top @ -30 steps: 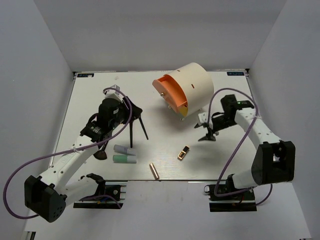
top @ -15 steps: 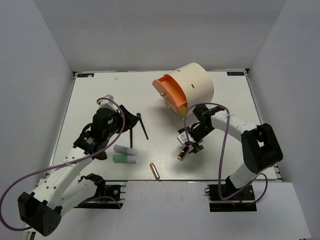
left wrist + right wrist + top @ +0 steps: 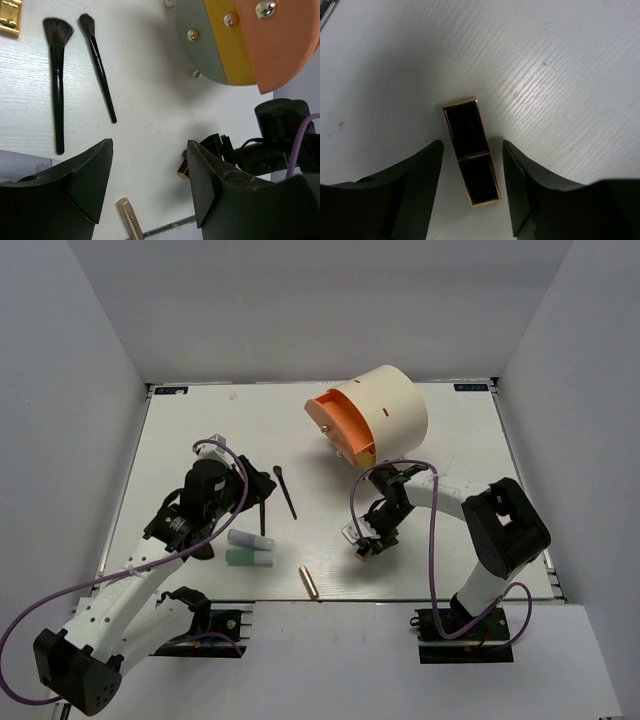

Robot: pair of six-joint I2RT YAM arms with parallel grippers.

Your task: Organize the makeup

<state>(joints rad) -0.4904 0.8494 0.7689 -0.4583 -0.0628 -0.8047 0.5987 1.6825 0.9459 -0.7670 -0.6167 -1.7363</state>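
The copper lipstick's far end (image 3: 305, 573) (image 3: 124, 206), away from the table's front edge, is the next place for my left gripper to go and close.
Two black-handled brushes (image 3: 56, 85) (image 3: 100, 75) lie side by side on the white table, just beyond my open, empty left gripper (image 3: 150, 145) (image 3: 262, 487). A lavender tube (image 3: 250, 539) and a mint tube (image 3: 249, 558) lie near the front, with the copper lipstick (image 3: 308, 582) (image 3: 129, 218) to their right. My right gripper (image 3: 471, 150) (image 3: 368, 543) is low over the gold-black case (image 3: 470, 150) (image 3: 183, 168). Its fingers stand open on either side of the case, with a gap on each side.
The big cream drum (image 3: 385, 410) with the orange face (image 3: 272, 40) lies on its side at the back centre. A gold-coloured object (image 3: 10, 17) shows at the left wrist view's top-left corner. The table's front edge (image 3: 330, 601) runs just below the lipstick.
The right arm swung in from the right and came down over the gold-black case. The left gripper opened and drew back, and both brushes now lie flat on the table.
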